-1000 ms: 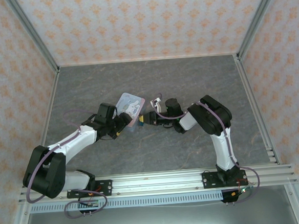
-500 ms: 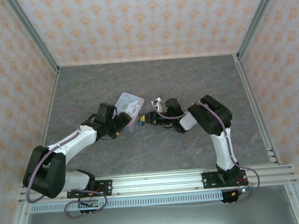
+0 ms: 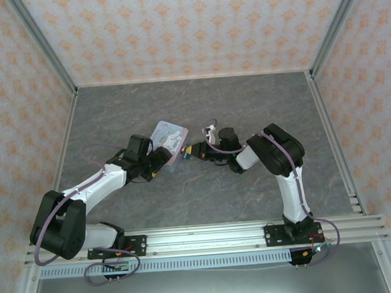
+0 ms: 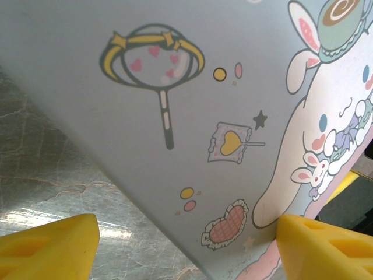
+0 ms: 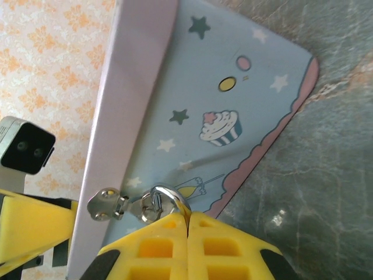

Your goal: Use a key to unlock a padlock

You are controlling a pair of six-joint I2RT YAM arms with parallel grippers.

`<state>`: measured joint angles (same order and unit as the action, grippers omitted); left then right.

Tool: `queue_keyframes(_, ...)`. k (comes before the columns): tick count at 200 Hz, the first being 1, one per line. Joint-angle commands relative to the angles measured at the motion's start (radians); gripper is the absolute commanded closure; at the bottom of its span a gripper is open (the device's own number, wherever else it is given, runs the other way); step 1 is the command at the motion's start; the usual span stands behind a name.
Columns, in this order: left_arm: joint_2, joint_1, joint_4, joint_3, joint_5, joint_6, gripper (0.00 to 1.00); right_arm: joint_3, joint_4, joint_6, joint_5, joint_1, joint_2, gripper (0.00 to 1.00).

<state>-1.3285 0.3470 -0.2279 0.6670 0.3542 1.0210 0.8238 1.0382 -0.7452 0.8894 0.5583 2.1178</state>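
Note:
My right gripper sets the padlock down next on the bare grey table (image 3: 227, 183), between itself and the aluminium rail.
The pastel blue-and-pink tin (image 3: 170, 135) stands tilted mid-table between both arms. My right gripper (image 5: 187, 217) is shut on the padlock, whose body is hidden between the yellow fingers. The padlock's silver shackle (image 5: 172, 195) is free, just in front of the tin's metal hasp (image 5: 105, 205) at the pink lid's edge. From above, the right gripper (image 3: 192, 150) sits at the tin's right corner. My left gripper (image 4: 187, 228) is open, its fingers wide apart. The tin's cartoon face (image 4: 192, 87) slants between them and the right finger (image 4: 326, 248) meets its lower corner.
The grey marbled table (image 3: 246, 109) stretches round the tin, bounded by patterned walls (image 3: 187, 26) and aluminium posts. The left wrist's camera block (image 5: 26, 146) and a yellow finger (image 5: 29, 227) sit close to the left of the hasp.
My right gripper with the padlock has shifted slightly up and away, toward the tin's right corner. The left arm and the tin have barely moved.

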Motion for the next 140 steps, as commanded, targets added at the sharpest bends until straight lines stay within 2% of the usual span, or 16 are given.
queue_keyframes(1, 0.008, 0.001, -0.076, -0.018, -0.040, -0.009, 0.21, 0.003, 0.053, -0.009, -0.040, -0.012, -0.035, 1.00)
queue_keyframes(28, 0.043, 0.000, -0.088, -0.009, -0.051, -0.013, 0.20, -0.050, -0.004, 0.051, -0.071, -0.029, -0.089, 1.00)
queue_keyframes(57, 0.102, 0.001, -0.091, 0.012, -0.078, -0.015, 0.15, -0.106, -0.121, 0.141, -0.108, -0.042, -0.215, 1.00)
queue_keyframes(81, 0.170, -0.002, -0.114, 0.042, -0.120, -0.039, 0.11, -0.136, -0.292, 0.232, -0.140, -0.043, -0.351, 1.00)
queue_keyframes(125, 0.311, -0.004, -0.174, 0.094, -0.271, -0.133, 0.06, -0.178, -0.608, 0.347, -0.190, -0.043, -0.606, 1.00)
queue_keyframes(140, 0.356, -0.004, -0.172, 0.101, -0.302, -0.168, 0.06, -0.160, -0.791, 0.400, -0.191, -0.043, -0.682, 1.00)
